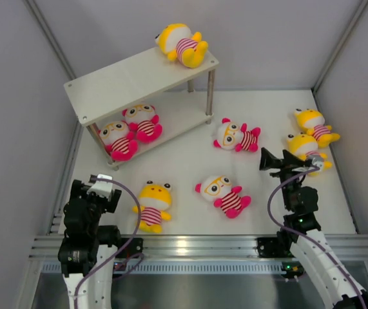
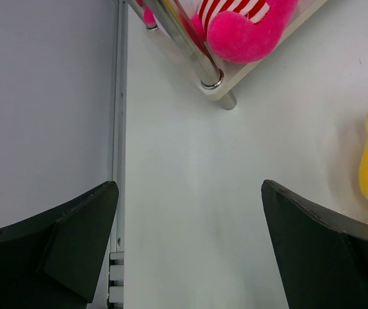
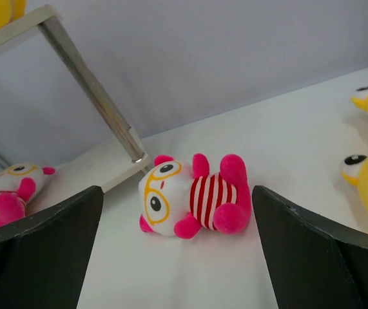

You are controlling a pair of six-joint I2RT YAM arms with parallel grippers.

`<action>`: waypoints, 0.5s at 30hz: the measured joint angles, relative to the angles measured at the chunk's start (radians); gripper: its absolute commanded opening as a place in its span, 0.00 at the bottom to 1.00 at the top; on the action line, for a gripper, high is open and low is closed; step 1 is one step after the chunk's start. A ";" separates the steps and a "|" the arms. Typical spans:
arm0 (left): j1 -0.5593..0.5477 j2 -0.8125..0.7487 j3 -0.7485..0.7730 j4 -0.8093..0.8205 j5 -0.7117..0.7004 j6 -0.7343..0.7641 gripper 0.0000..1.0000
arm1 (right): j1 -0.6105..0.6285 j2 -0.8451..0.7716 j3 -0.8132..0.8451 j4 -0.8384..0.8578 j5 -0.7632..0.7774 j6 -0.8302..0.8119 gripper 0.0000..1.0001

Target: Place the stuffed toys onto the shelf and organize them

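Observation:
My right gripper should close on the striped belly (image 1: 249, 139) (image 3: 225, 196) between the feet of the pink toy that lies on the table next to the shelf's metal post.
The shelf (image 1: 122, 80) stands at the back left. A yellow stuffed toy (image 1: 182, 44) lies on its top board and two pink ones (image 1: 142, 121) (image 1: 118, 140) on its lower board. Several more toys lie on the table: pink ones (image 1: 236, 136) (image 1: 223, 193), a yellow one (image 1: 153, 205) at front left, and two yellow ones (image 1: 314, 124) (image 1: 306, 149) at right. My left gripper (image 2: 190, 187) is open over bare table, short of the shelf's near corner post (image 2: 184, 42). My right gripper (image 3: 177, 188) is open and faces a pink toy (image 3: 196, 196) lying a little beyond its fingertips.
Grey walls (image 1: 16, 129) enclose the white table on the left, back and right. A metal rail (image 1: 203, 244) runs along the near edge between the arm bases. The shelf's metal post (image 3: 93, 90) stands to the left of the pink toy in the right wrist view.

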 measured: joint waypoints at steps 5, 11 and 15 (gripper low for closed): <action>0.000 0.000 0.000 0.001 -0.058 -0.014 0.99 | 0.001 0.034 0.060 -0.153 0.152 0.123 0.99; 0.003 0.000 0.013 -0.001 -0.021 -0.006 0.99 | 0.001 0.077 0.164 -0.256 0.107 0.175 0.99; 0.006 0.000 0.059 0.004 -0.013 -0.026 0.99 | 0.002 0.172 0.225 -0.288 -0.025 0.174 0.99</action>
